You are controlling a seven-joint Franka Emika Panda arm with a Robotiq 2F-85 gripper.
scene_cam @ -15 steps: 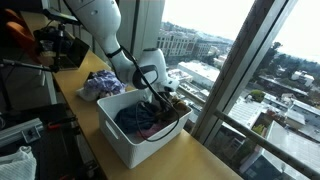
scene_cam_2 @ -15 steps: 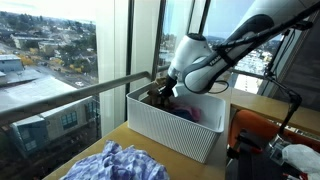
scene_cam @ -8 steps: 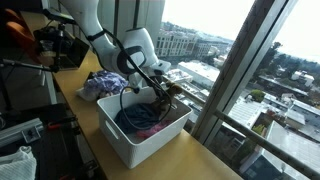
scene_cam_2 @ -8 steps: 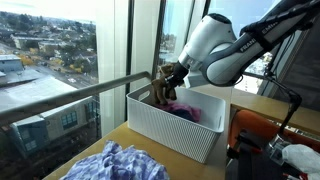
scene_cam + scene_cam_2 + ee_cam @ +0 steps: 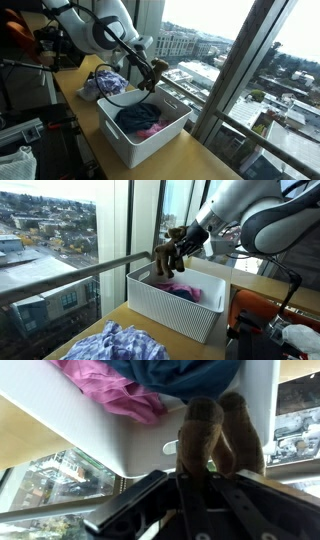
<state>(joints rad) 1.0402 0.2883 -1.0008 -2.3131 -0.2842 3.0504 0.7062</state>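
Observation:
Gripper will release the brown plush moose on the blue and white patterned cloth [image 5: 110, 80] behind the white basket.
My gripper [image 5: 152, 72] is shut on a small brown cloth item [image 5: 170, 258] and holds it in the air above the white basket [image 5: 120, 140]. It shows in the wrist view [image 5: 213, 435] as two brown lobes hanging from the jaws [image 5: 205, 480]. The basket [image 5: 170, 308] holds a dark blue garment [image 5: 138, 116] and a pink one [image 5: 183, 291]; both show in the wrist view, blue [image 5: 180, 375] and pink [image 5: 115, 390]. The basket stands on a wooden counter by the window.
A blue and white patterned cloth [image 5: 103, 84] lies on the counter [image 5: 85, 110] behind the basket; it also shows in the near foreground [image 5: 120, 342]. Tall window glass and a railing [image 5: 70, 272] run along the counter. Camera gear [image 5: 55, 45] stands at the back.
My gripper has risen out of the basket with the brown item in it and moved up and back over the basket's far edge.

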